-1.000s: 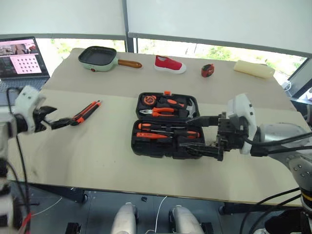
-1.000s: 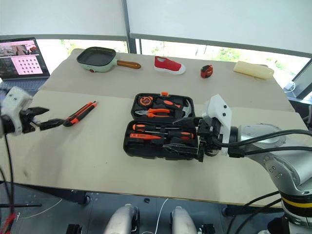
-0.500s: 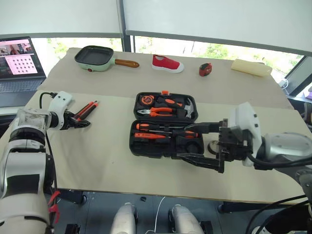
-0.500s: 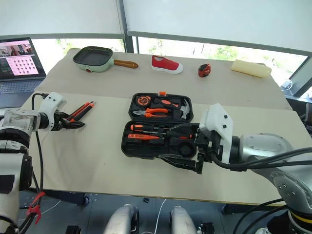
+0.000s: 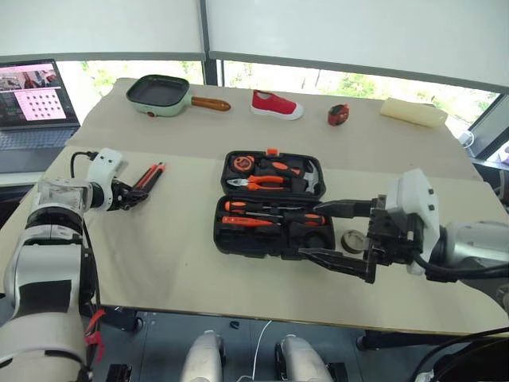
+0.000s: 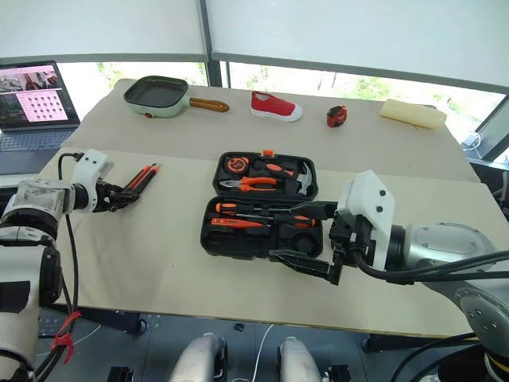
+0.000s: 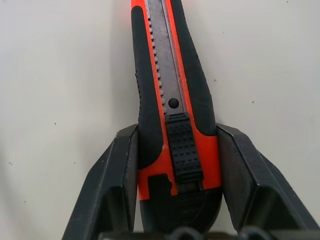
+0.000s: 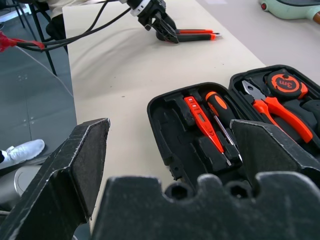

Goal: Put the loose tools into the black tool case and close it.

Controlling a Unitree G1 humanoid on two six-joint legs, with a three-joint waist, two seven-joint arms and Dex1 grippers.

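Note:
My left gripper is holding the black-and-orange knife. Next, I let go of it in the empty slot (image 5: 260,239) along the near rim of the black tool case.
The black tool case (image 5: 254,245) lies open mid-table, with pliers, screwdrivers, a hammer and an orange tape in its recesses. A black-and-orange knife-like tool (image 5: 149,175) lies on the table to its left. My left gripper (image 5: 131,196) is at the knife's near end, and the left wrist view shows its fingers (image 7: 117,180) pressed against both sides of the handle (image 7: 172,100). A small dark tape roll (image 5: 352,240) lies on the table by the case's right side. My right gripper (image 5: 316,231) hangs open at the case's front right corner, holding nothing.
Along the far edge stand a green pan (image 5: 159,93), a red shoe (image 5: 277,105), a red-and-black tape measure (image 5: 338,115) and a pale block (image 5: 413,112). A laptop (image 5: 36,91) sits at the far left. Bare tabletop lies between the knife and the case.
My left gripper has moved in to the knife's near end and its fingers have closed onto the handle. The right gripper has drawn back slightly, uncovering the tape roll.

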